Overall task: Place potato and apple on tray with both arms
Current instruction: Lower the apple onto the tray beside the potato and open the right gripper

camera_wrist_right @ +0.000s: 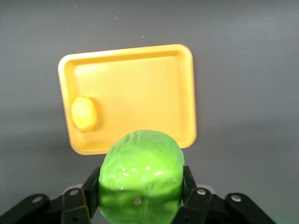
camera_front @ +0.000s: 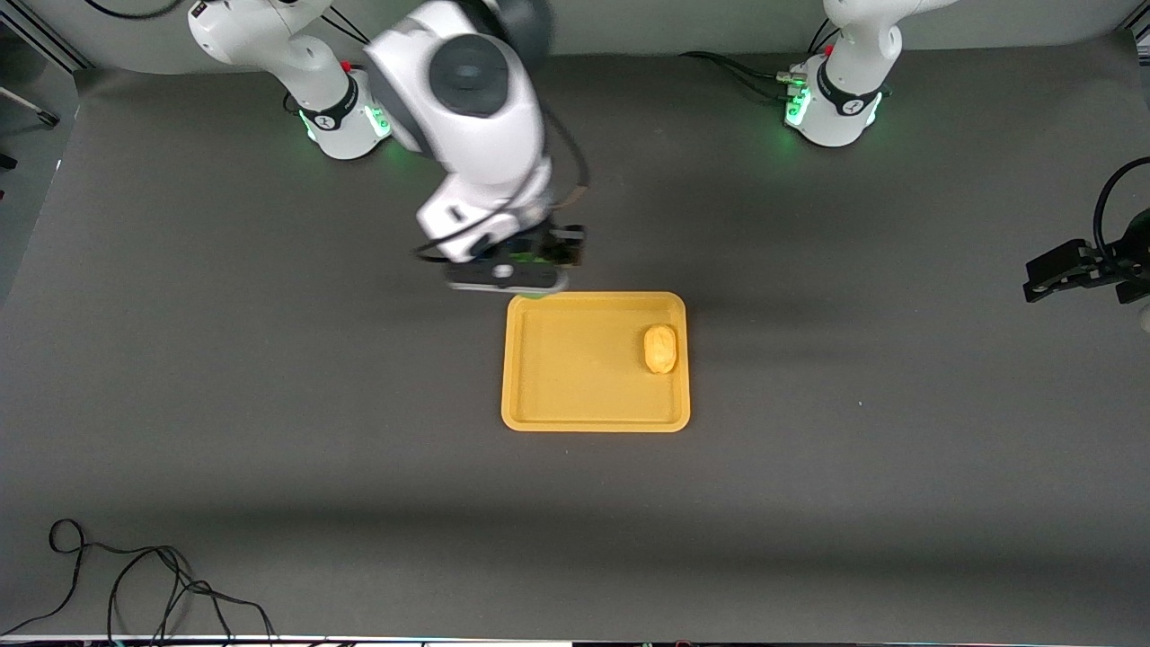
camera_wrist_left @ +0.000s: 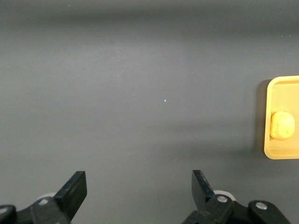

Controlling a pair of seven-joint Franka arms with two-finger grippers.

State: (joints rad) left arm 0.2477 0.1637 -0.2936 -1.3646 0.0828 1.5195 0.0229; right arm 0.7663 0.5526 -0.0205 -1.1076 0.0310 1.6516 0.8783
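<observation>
My right gripper will release the green apple near the middle of the yellow-orange tray (camera_front: 589, 383) (camera_wrist_right: 132, 86), a little way from the potato.
The yellow-orange tray (camera_front: 575, 368) lies mid-table. The potato (camera_front: 660, 349) rests in it near the rim toward the left arm's end. My right gripper (camera_front: 521, 286) hangs over the tray's corner toward the right arm's base, shut on the green apple (camera_front: 537, 295), of which only a sliver shows there. In the right wrist view the apple (camera_wrist_right: 142, 177) fills the space between the fingers of the right gripper (camera_wrist_right: 141, 186), above the tray (camera_wrist_right: 140, 88) and potato (camera_wrist_right: 84, 114). My left gripper (camera_front: 1042, 279) waits open over bare table at the left arm's end. Between the fingers of the left gripper (camera_wrist_left: 138, 189) there is only table; tray (camera_wrist_left: 287, 95) and potato (camera_wrist_left: 282, 125) show off to one side.
A loose black cable (camera_front: 135, 584) lies on the table near the front camera at the right arm's end. The two green-lit arm bases (camera_front: 346, 121) (camera_front: 831, 108) stand along the table's edge farthest from the camera. A dark mat covers the table around the tray.
</observation>
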